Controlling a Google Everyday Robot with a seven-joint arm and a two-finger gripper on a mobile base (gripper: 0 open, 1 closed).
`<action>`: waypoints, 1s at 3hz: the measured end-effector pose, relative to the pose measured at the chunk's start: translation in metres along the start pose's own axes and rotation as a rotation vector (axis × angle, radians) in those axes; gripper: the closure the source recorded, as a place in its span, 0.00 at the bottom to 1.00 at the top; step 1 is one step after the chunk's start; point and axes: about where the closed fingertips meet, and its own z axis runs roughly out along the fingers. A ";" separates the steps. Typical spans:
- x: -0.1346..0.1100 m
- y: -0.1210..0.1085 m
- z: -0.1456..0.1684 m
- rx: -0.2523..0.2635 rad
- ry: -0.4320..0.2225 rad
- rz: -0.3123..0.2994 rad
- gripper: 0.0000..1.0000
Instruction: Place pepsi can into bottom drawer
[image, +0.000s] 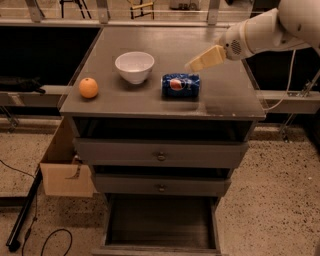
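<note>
Next, I close my gripper on the pepsi can's end (195, 84), the one farther away from the white bowl.
The blue pepsi can (180, 85) lies on its side on the grey cabinet top (225, 100), just right of the white bowl (134, 66). My gripper (196, 63), cream-coloured on a white arm reaching in from the upper right, hovers just above and behind the can's right end, apart from it. The bottom drawer (160, 222) is pulled out at the foot of the cabinet, and its dark floor is bare. The two upper drawers (161, 155) with round knobs are pushed in.
An orange (88, 88) sits at the front left of the cabinet top. A cardboard box (65, 172) stands on the floor left of the cabinet, beside a dark pole and cable (25, 220). The speckled floor (270, 200) lies on the right.
</note>
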 end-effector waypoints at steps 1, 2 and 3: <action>0.009 0.008 0.024 -0.031 0.005 0.025 0.00; 0.025 0.020 0.049 -0.065 0.020 0.054 0.00; 0.050 0.031 0.060 -0.086 0.040 0.089 0.00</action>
